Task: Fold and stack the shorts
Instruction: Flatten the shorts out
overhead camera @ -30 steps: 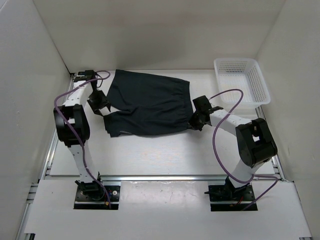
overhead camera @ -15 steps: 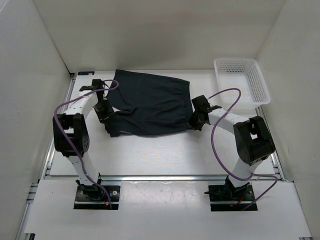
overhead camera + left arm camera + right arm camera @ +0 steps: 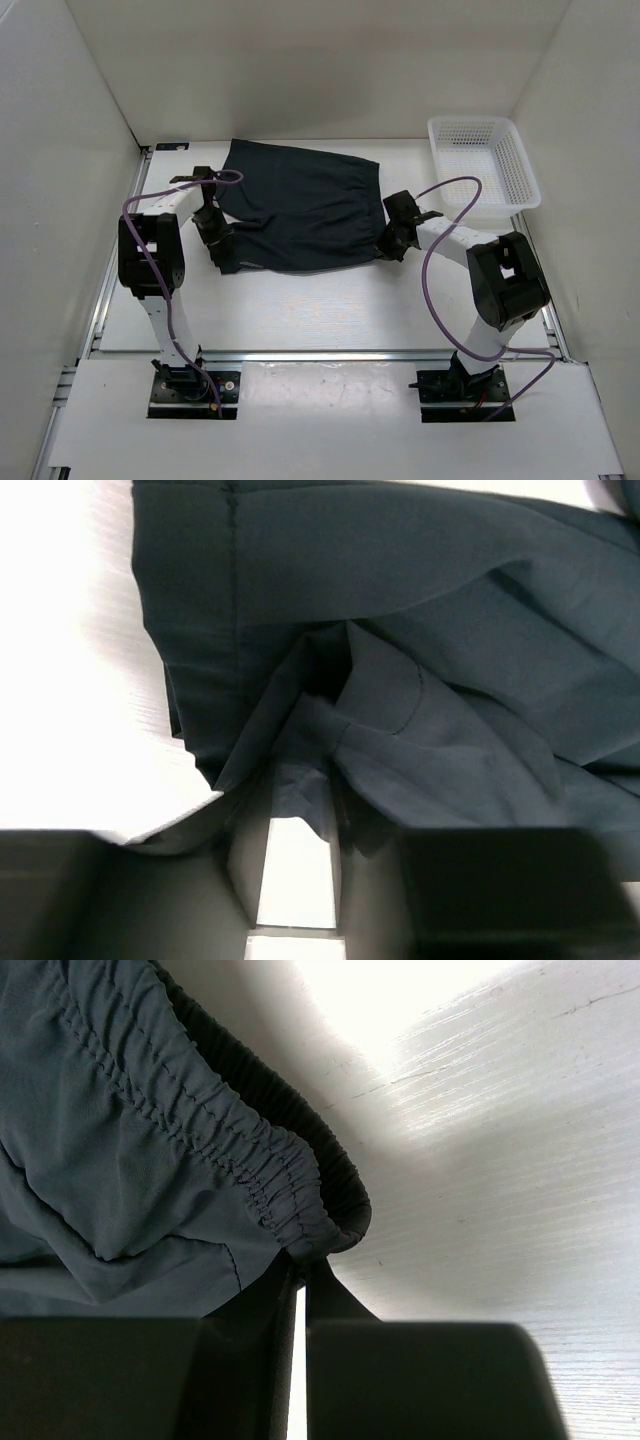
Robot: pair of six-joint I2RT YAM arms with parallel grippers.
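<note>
I need to pinch the loose fold at its fingertips [image 3: 302, 770] with my left gripper and pull the near leg flat before folding, as its hem lies crumpled and doubled over.
Dark navy shorts [image 3: 300, 205] lie spread on the white table, waistband to the right and legs to the left. My left gripper [image 3: 216, 236] is low at the crumpled left leg edge. In the left wrist view it [image 3: 297, 802] is nearly shut and still closing, with a fold of the shorts [image 3: 400, 680] hanging between the fingertips and bare table showing in the gap. My right gripper [image 3: 386, 244] is at the waistband's near right corner. In the right wrist view it [image 3: 300, 1272] is shut on the gathered elastic waistband [image 3: 250, 1160].
A white plastic basket [image 3: 530, 185] stands at the back right. White walls close in the table on the left, back and right. Purple cables loop over both arms.
My left arm has swung in and toward the near side, bringing its gripper onto the shorts' left leg edge. The right arm and the shorts have hardly moved.
</note>
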